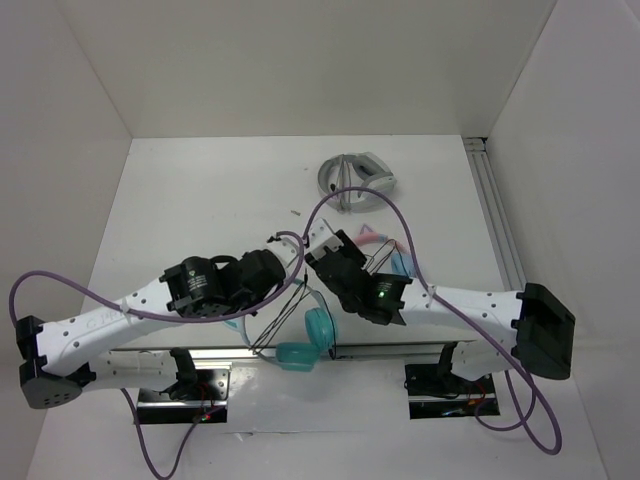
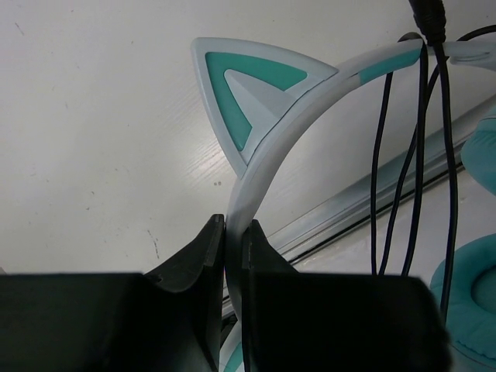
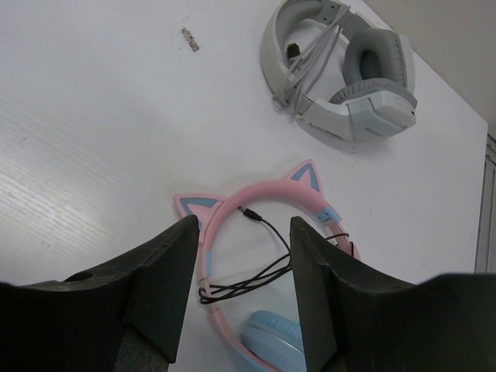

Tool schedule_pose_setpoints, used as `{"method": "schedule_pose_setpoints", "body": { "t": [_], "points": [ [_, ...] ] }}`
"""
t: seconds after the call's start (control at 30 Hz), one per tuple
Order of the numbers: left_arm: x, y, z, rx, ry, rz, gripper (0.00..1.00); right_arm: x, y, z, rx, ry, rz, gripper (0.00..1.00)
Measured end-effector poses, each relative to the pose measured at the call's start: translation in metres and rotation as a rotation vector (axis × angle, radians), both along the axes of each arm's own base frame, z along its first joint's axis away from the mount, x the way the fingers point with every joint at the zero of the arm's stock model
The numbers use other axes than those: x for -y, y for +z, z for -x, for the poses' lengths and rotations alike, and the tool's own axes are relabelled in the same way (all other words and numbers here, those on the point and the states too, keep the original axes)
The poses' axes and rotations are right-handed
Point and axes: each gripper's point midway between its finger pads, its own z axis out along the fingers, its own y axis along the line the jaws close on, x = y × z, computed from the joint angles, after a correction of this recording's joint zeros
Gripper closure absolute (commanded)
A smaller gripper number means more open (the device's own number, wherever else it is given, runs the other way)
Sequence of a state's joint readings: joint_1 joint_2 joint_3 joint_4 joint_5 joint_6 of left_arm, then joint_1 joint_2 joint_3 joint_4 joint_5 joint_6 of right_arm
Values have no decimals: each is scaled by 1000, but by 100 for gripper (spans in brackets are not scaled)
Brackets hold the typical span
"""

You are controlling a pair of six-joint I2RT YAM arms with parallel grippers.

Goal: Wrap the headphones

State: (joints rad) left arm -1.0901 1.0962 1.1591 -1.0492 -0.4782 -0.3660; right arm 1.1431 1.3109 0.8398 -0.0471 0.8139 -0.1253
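I will release the teal headphones with my left gripper, flat on the white table [image 1: 287, 268], beside the pink pair. The teal headphones are held up near the front edge.
The teal headphones [image 1: 318, 327] are held up near the table's front edge, earcups hanging low. My left gripper [image 1: 288, 268] is shut on their pale headband [image 2: 267, 163], just below one teal-and-white cat ear [image 2: 242, 93]. The thin black cable [image 2: 419, 155] hangs in several strands over the band to the right, beside a teal earcup [image 2: 474, 306]. In the top view the cable loops [image 1: 278, 320] droop below the left gripper. My right gripper [image 1: 323, 244] is open and empty [image 3: 244, 232], just right of the left one, hovering over a pink pair.
A pink-banded cat-ear pair with blue earcups [image 3: 267, 194] lies under the right gripper, its own black cable bundled inside; it also shows in the top view [image 1: 388, 252]. A grey-white folded pair [image 3: 349, 77] lies at the back [image 1: 355, 178]. A metal rail [image 1: 495, 215] runs along the right wall.
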Motion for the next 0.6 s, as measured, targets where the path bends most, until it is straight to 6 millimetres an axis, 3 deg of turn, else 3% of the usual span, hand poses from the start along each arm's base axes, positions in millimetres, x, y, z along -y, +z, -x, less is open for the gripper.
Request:
{"method": "schedule_pose_setpoints", "body": {
  "t": [0.27, 0.37, 0.47, 0.6],
  "points": [
    [-6, -9, -11, -13, 52, -50, 100, 41, 20, -23, 18, -165, -157, 33],
    [-16, -7, -28, -7, 139, -17, 100, 54, 36, -23, 45, -222, -240, 29],
    [-27, -4, -49, 2, 249, 46, 100, 61, 51, -20, 62, -248, -316, 17],
    [-41, 0, -72, 27, 371, 107, 100, 65, 60, -15, 61, -252, -376, 12]
  ]
}}
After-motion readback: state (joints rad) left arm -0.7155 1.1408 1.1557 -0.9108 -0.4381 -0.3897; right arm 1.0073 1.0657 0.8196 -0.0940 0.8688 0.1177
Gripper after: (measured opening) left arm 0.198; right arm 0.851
